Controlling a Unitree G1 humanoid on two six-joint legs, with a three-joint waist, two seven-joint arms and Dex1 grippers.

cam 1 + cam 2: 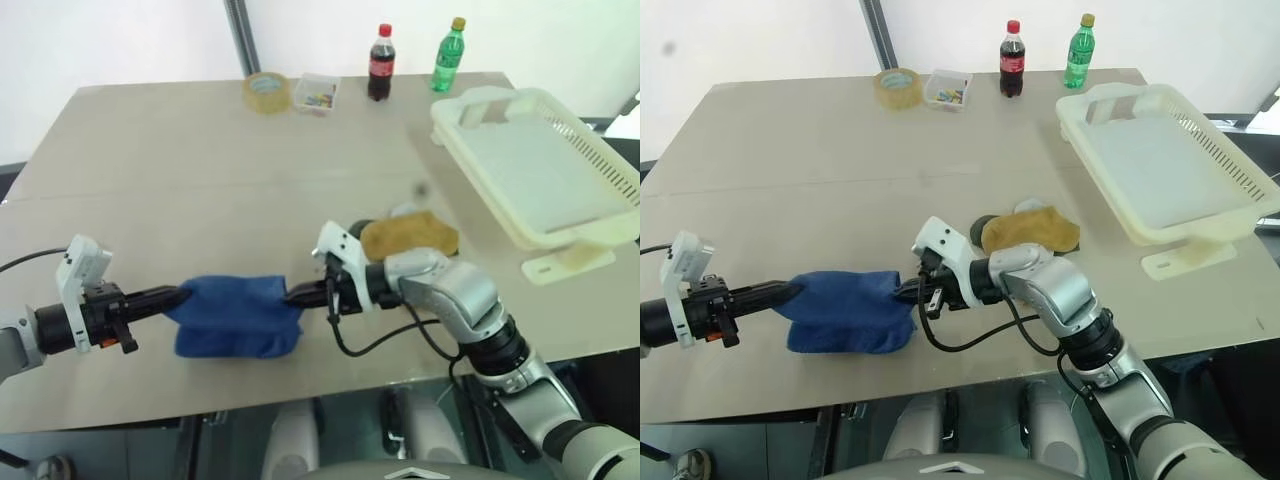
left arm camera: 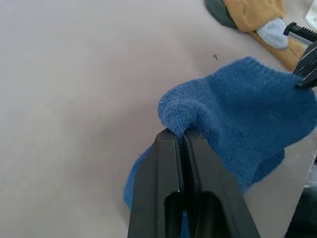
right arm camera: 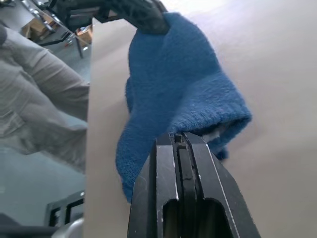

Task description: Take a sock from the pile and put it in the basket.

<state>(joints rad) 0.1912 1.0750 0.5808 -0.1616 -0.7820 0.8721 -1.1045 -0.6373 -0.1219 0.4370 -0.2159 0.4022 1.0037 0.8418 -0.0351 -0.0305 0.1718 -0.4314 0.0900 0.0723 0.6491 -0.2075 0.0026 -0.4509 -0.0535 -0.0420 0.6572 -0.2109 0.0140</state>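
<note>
The blue sock's cuff gapes beside my right gripper's pinch, so I should flatten the sock and grab the cuff by its far corner (image 3: 241,117).
A royal blue sock (image 1: 237,315) hangs stretched between my two grippers, just above the table near its front edge. My left gripper (image 1: 180,296) is shut on the sock's left end, its black fingers (image 2: 166,163) pinching the knit fold. My right gripper (image 1: 292,295) is shut on the cuffed right end (image 3: 213,116). Behind my right wrist lies the pile (image 1: 410,235), a mustard yellow sock over bits of dark green and pale grey. The cream-white slotted basket (image 1: 600,160) stands empty at the table's right, beyond the pile.
Along the table's far edge stand a tape roll (image 1: 266,92), a small clear box (image 1: 317,93), a cola bottle (image 1: 381,62) and a green bottle (image 1: 449,55). Bare tabletop (image 1: 200,170) stretches between them and my arms. A cable loops under my right wrist.
</note>
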